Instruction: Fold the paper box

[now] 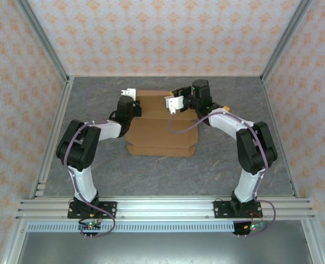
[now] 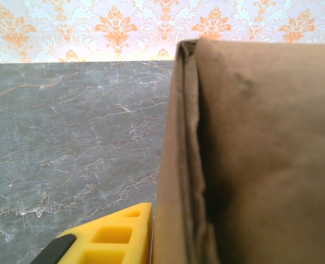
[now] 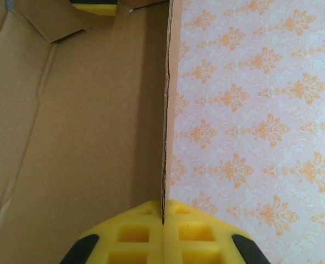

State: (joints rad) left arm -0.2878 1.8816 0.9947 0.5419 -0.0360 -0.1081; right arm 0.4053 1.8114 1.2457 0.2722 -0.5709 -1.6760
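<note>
The box's raised panel hides the inner finger of my left gripper at the box's corner, so next I open it, back clear and pinch the box's doubled side [image 2: 187, 234] by its near edge.
The paper box [image 1: 159, 132] is brown cardboard lying in the middle of the table, with flaps raised at its far end. My left gripper [image 1: 129, 94] is at the box's far left corner. In the left wrist view one yellow finger [image 2: 118, 234] presses against the outside of an upright doubled wall [image 2: 184, 165], and the other finger is hidden behind the cardboard. My right gripper [image 1: 173, 103] is at the far side of the box, right of centre. Its yellow fingertips [image 3: 146, 220] are shut on the thin edge of a raised panel [image 3: 91, 137].
The grey marbled tabletop [image 1: 96, 165] surrounds the box. Aluminium rails [image 1: 162, 208] run along the near edge and up both sides, and patterned walls [image 1: 162, 33] close in the back and sides. A bent flap [image 3: 58, 25] shows at the top of the right wrist view.
</note>
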